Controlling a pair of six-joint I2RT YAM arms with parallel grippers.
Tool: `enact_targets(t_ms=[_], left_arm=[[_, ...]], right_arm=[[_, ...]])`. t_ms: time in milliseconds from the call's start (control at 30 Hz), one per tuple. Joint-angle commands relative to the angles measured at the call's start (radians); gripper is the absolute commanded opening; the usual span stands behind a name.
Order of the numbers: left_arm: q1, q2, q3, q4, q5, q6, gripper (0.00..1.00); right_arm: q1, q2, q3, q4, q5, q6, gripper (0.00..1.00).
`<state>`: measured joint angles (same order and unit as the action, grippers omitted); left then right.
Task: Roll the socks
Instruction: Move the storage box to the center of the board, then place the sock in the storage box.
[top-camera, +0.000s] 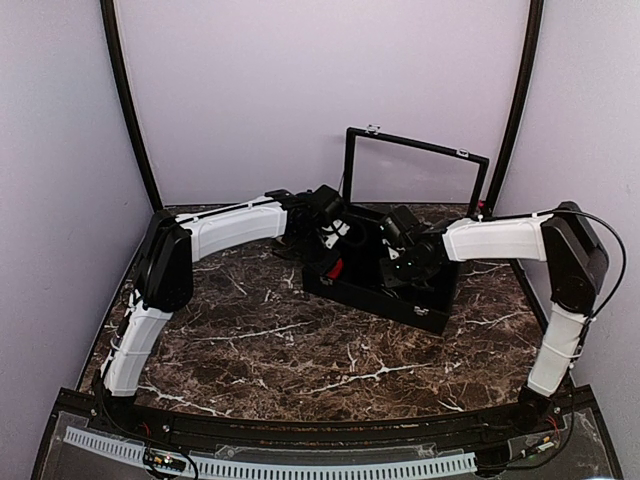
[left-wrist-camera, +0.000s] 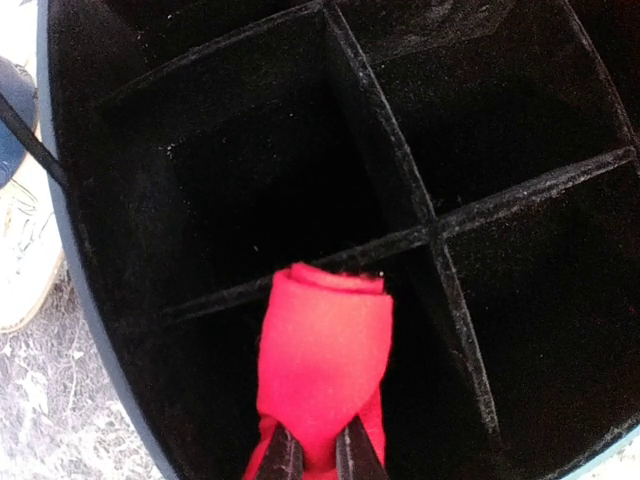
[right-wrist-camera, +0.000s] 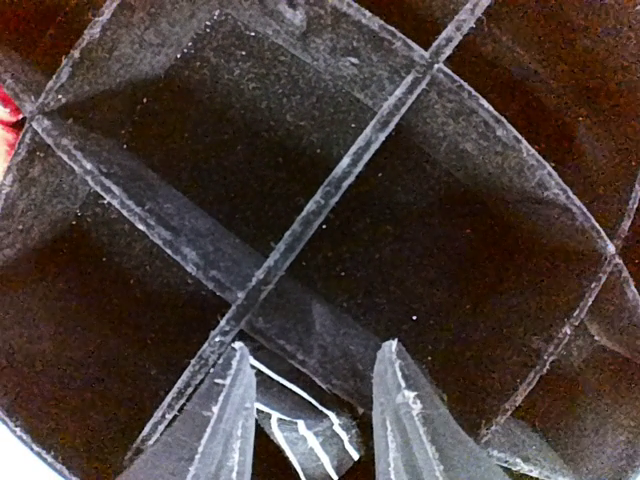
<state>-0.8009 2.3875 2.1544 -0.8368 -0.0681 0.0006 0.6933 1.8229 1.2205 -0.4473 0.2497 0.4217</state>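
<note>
I will let go of the red sock with my left gripper in the box's near corner compartment (top-camera: 340, 280) (left-wrist-camera: 376, 316), close to where the dividers cross.
The red sock (left-wrist-camera: 325, 345) is rolled into a bundle and stands in a near compartment of the black divided box (left-wrist-camera: 400, 170). My left gripper (left-wrist-camera: 320, 458) is shut on the sock's lower end. From above the red sock (top-camera: 335, 268) shows just below the left gripper (top-camera: 334, 243). The black sock with thin white stripes (right-wrist-camera: 300, 432) lies in a compartment beneath my right gripper (right-wrist-camera: 315, 420). That gripper is open and the sock sits between its fingers, closer to the left one. The right gripper (top-camera: 397, 262) is inside the box in the top view.
The black box (top-camera: 385, 302) stands at the back middle of the marble table, its glass lid (top-camera: 415, 170) raised upright behind it. Velvet dividers (right-wrist-camera: 330, 190) split it into several compartments. Purple walls close in the sides and back.
</note>
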Motion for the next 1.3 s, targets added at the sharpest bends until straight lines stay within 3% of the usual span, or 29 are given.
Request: enact_targets(t_ms=[0,600,1267], left_arm=[[-0.033,0.041,-0.040,-0.226,0.069,0.016,0.00],[-0.034,0.145,0.011,-0.218,0.201,0.046,0.00],[-0.034,0.096,-0.102,-0.307,0.287,0.097,0.00]], right_arm=[[0.037,-0.036,-0.031,-0.074,-0.056,0.021,0.39],[0.009,-0.072,-0.009,-0.062,0.015,-0.030,0.42],[-0.017,-0.092,-0.021,0.004,0.057,-0.081,0.42]])
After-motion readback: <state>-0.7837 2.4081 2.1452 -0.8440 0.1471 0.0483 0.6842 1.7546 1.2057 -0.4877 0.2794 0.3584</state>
